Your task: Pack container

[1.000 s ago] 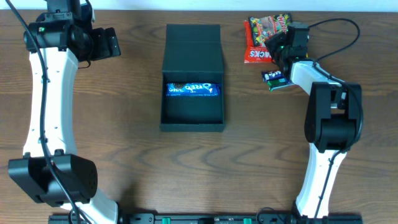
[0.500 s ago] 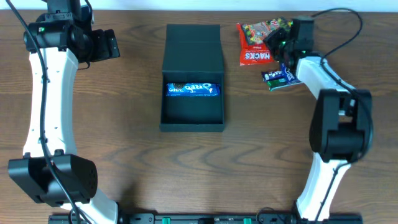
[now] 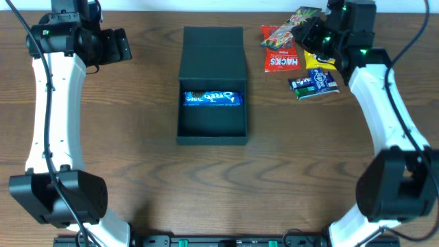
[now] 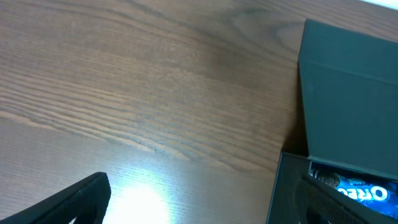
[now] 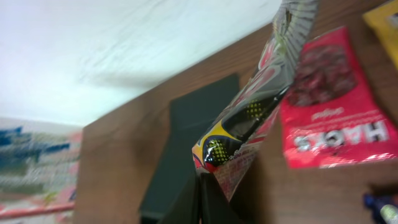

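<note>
Next, my right gripper lets go of the colourful snack packet on top of the blue Oreo pack (image 3: 203,102) in the container.
The dark teal-black container (image 3: 212,130) lies open at the table's middle, its flap lid (image 3: 213,51) laid back, a blue Oreo pack (image 3: 212,98) inside. It also shows in the left wrist view (image 4: 348,106) and the right wrist view (image 5: 186,155). My right gripper (image 3: 310,31) is shut on a colourful snack packet (image 5: 255,118) and holds it above the table at the far right. My left gripper (image 3: 116,46) is open and empty at the far left, above bare wood.
A red HACKS packet (image 3: 281,51), a yellow packet (image 3: 320,62) and a small blue-green packet (image 3: 313,84) lie at the back right. The table's far edge meets a white wall behind them.
My right gripper has risen and moved right and back, lifting the colourful snack packet off the table; the yellow packet beneath is now uncovered. The left arm has not moved.
</note>
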Controlling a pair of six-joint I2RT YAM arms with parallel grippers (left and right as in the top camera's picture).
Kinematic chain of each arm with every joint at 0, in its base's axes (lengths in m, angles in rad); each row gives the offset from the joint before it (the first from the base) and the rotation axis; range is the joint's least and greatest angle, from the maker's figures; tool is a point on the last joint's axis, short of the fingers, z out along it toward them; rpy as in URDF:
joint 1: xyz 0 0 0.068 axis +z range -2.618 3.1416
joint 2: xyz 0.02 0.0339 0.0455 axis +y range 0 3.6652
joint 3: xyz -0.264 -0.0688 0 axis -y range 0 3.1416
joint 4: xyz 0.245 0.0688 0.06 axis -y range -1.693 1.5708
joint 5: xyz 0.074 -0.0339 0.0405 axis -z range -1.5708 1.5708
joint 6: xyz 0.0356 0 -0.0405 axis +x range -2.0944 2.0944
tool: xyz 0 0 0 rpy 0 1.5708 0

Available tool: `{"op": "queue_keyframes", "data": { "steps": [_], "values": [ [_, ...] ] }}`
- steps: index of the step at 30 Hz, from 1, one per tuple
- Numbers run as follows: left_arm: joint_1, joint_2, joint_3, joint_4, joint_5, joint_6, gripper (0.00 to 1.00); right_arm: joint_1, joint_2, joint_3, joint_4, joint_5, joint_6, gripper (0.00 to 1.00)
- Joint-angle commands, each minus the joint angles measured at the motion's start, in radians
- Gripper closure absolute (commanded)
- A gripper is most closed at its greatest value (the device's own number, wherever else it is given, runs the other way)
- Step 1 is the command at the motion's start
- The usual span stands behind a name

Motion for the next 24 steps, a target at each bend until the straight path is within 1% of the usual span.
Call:
{"op": "queue_keyframes", "data": {
  "steps": [1,5,7,11,13,15,18,19,22,24],
  "values": [
    [0.003,0.004,0.004,0.005,-0.011,-0.004,0.05,0.071,-0.074,0.021,-0.009,-0.029,0.008,0.98],
    [0.003,0.004,0.004,0.001,-0.011,-0.004,0.05,0.181,-0.124,0.021,-0.04,0.107,0.124,0.98],
    [0.003,0.004,0.004,0.001,-0.01,-0.004,0.05,0.237,-0.154,0.021,-0.101,0.193,0.229,0.98],
    [0.003,0.004,0.004,0.006,-0.01,-0.004,0.05,0.311,-0.217,0.021,-0.242,0.262,0.327,0.98],
    [0.003,0.004,0.004,0.008,-0.01,-0.004,0.05,0.352,-0.253,0.01,-0.338,0.325,0.452,0.98],
    [0.003,0.004,0.004,0.011,-0.01,-0.004,0.05,0.406,-0.282,-0.023,-0.376,0.408,0.57,0.98],
    [0.003,0.004,0.004,0.014,-0.01,-0.005,0.05,0.513,-0.297,-0.11,-0.298,0.497,0.703,0.98],
    [0.003,0.004,0.004,0.015,-0.007,-0.005,0.05,0.546,-0.296,-0.142,-0.247,0.517,0.738,0.98],
    [0.003,0.004,0.004,0.014,0.002,-0.005,0.05,0.631,-0.291,-0.26,-0.035,0.56,0.782,0.98],
    [0.003,0.004,0.004,0.013,0.005,-0.005,0.05,0.653,-0.288,-0.315,0.034,0.573,0.858,0.99]
  ]
}}
